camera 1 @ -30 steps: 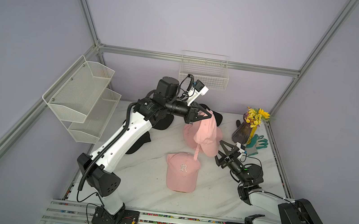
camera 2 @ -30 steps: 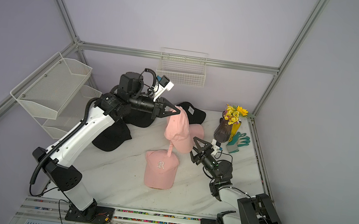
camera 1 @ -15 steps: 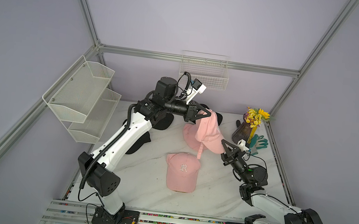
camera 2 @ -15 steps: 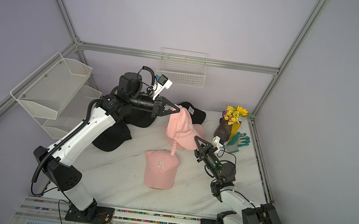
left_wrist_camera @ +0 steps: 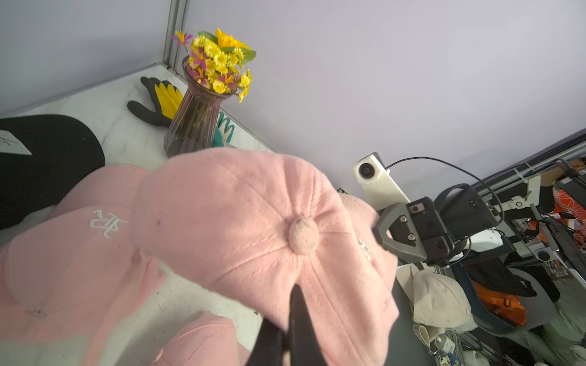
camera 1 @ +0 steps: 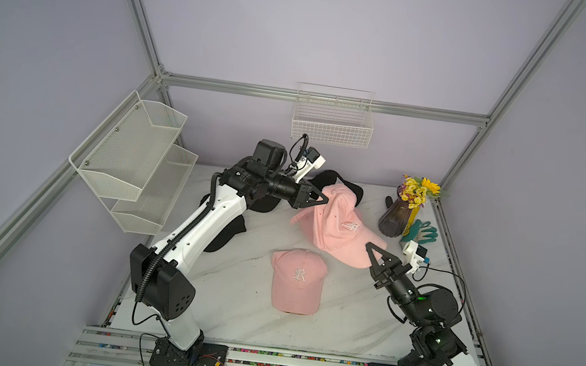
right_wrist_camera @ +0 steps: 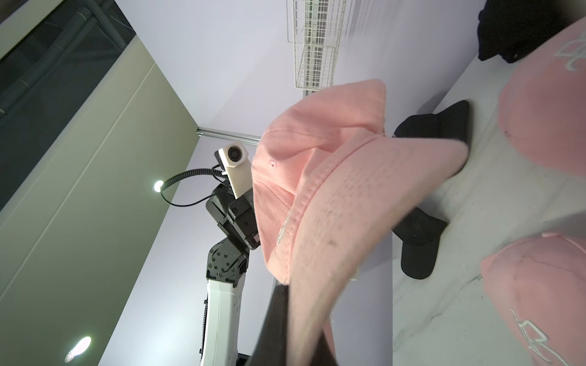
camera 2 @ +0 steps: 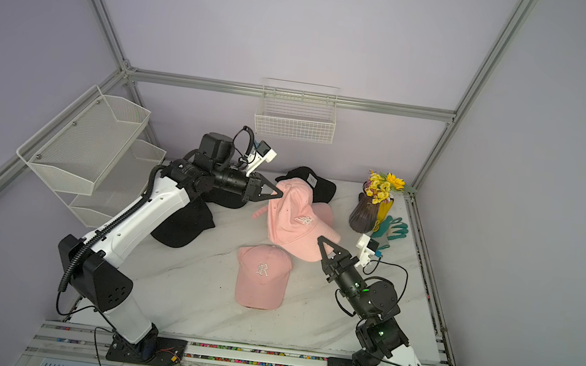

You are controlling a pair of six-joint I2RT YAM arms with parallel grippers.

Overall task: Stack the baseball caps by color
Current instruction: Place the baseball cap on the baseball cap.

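Observation:
My left gripper is going to let go of the hanging pink cap, now held between my two grippers, on the top of the pink cap (camera 1: 308, 271) (left_wrist_camera: 210, 346) at the middle of the table.
A pink baseball cap (camera 1: 339, 228) hangs in the air between my two grippers. My left gripper (camera 1: 324, 199) is shut on the back of its crown (left_wrist_camera: 253, 228). My right gripper (camera 1: 370, 248) is shut on its brim (right_wrist_camera: 364, 206). A second pink cap (camera 2: 324, 213) lies right under it, mostly hidden. The third pink cap (camera 1: 297, 284) lies flat at the table's middle, brim toward the front. One black cap with a white tag (camera 2: 307, 180) sits at the back. Two more black caps (camera 2: 182, 227) (camera 2: 224, 198) lie under my left arm.
A dark glass vase of yellow flowers (camera 1: 396, 220) stands at the back right, teal gloves (camera 1: 421, 231) beside it, close to my right wrist. A white wire basket (camera 1: 332, 123) hangs on the back wall and a mesh shelf (camera 1: 133, 159) juts out on the left.
My right gripper moved up to the hanging pink cap and shut on its brim. The cap now spans both grippers instead of dangling from the left one.

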